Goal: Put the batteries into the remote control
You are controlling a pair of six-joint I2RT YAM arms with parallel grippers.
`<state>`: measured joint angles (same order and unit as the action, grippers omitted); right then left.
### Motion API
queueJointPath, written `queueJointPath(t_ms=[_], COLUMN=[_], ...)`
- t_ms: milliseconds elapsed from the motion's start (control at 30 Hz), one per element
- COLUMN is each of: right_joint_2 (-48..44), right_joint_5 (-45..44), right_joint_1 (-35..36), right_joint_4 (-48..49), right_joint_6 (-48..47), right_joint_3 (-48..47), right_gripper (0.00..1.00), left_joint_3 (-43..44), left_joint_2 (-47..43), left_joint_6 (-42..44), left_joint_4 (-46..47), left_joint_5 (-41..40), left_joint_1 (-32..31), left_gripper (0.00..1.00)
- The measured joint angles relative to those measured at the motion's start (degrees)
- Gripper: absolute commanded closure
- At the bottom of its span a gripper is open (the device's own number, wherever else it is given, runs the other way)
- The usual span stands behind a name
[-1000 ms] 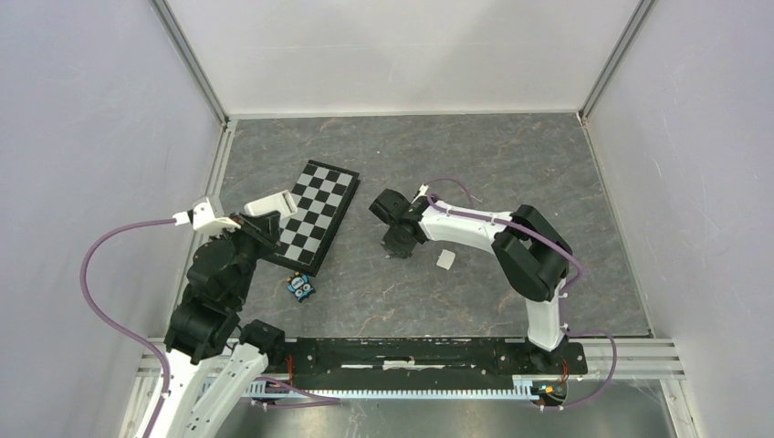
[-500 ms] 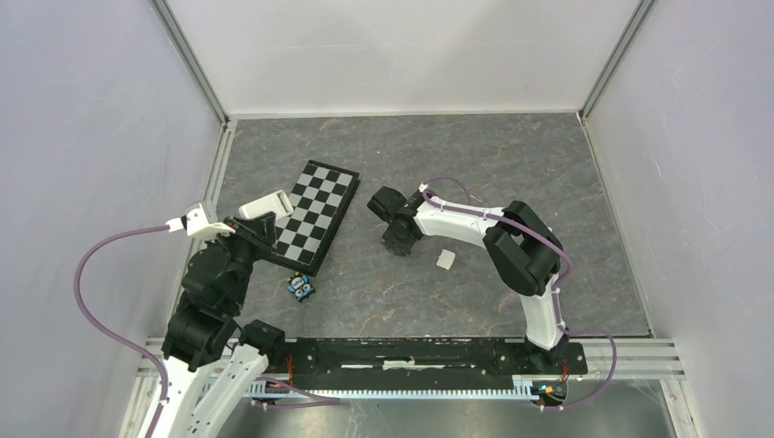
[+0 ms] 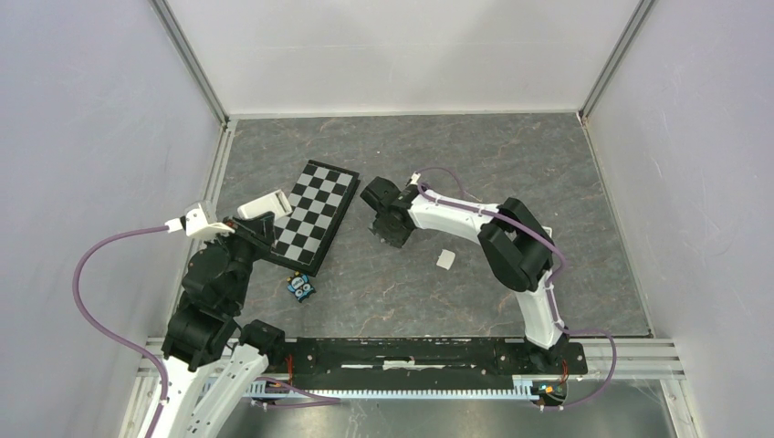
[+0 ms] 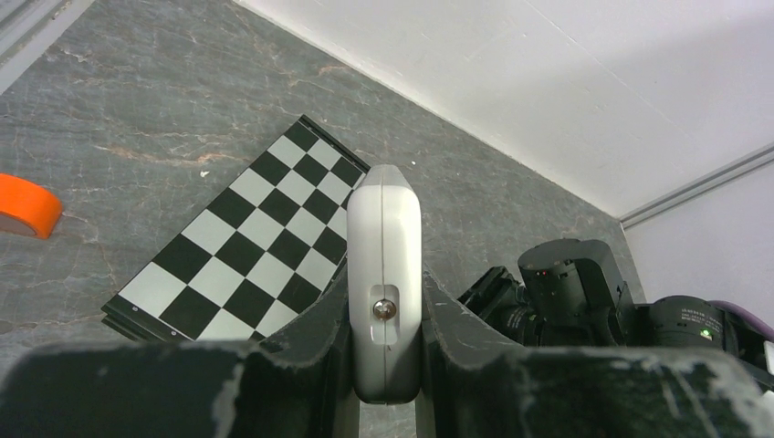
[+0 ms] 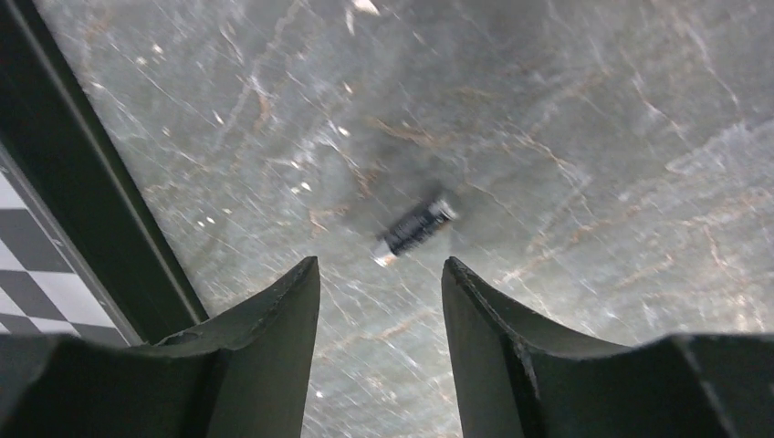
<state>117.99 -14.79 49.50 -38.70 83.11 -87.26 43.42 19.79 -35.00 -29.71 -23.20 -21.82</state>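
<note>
The battery is lying at a slant to my right gripper's fingers. So my right gripper needs to shut and push it round into line first, then open and pinch its near end point(image 5: 387, 251) across the sides.
The remote control point(image 4: 384, 274), a slim white bar, stands on edge between the fingers of my left gripper point(image 4: 384, 306), which is shut on it. From above the remote control point(image 3: 266, 203) is held over the left end of the chessboard. One battery point(image 5: 413, 230), a tiny dark cylinder with a metal tip, lies on the grey floor just ahead of my right gripper point(image 5: 381, 266). That gripper is open, with nothing between its fingers. In the top view the right gripper point(image 3: 388, 228) points down and hides the battery.
A black-and-white chessboard point(image 3: 315, 214) lies between the arms, and its dark edge point(image 5: 100, 228) is close on the right gripper's left. A small blue toy point(image 3: 300, 286) sits below the board. A white square piece point(image 3: 445, 259) lies right of the right gripper. An orange tape roll point(image 4: 26, 205) is at far left.
My right gripper has shifted a little left and away, toward the board, and its jaws have widened. The left gripper moved slightly left with the remote control and then held still.
</note>
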Motion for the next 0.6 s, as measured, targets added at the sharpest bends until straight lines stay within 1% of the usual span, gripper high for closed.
queueJointPath(t_ms=[200,467,600], right_joint_2=[3.17,3.67,3.69], right_joint_5=[-2.01,-2.23,-2.1], right_joint_1=[-0.59,-0.92,-0.92], right_joint_4=[-1.97,-5.35,-6.01], right_joint_6=[0.13,0.39,0.39], right_joint_3=[-5.44,-5.64,-5.64], right_gripper=[0.45,0.51,0.57], left_joint_3=[0.0,0.0,0.0], left_joint_2=[0.0,0.0,0.0], left_joint_6=[0.0,0.0,0.0], left_joint_4=[-0.02,-0.02,-0.04], left_joint_5=[-0.55,-0.72,-0.72], left_joint_1=[0.0,0.0,0.0], left_gripper=[0.98,0.98,0.98])
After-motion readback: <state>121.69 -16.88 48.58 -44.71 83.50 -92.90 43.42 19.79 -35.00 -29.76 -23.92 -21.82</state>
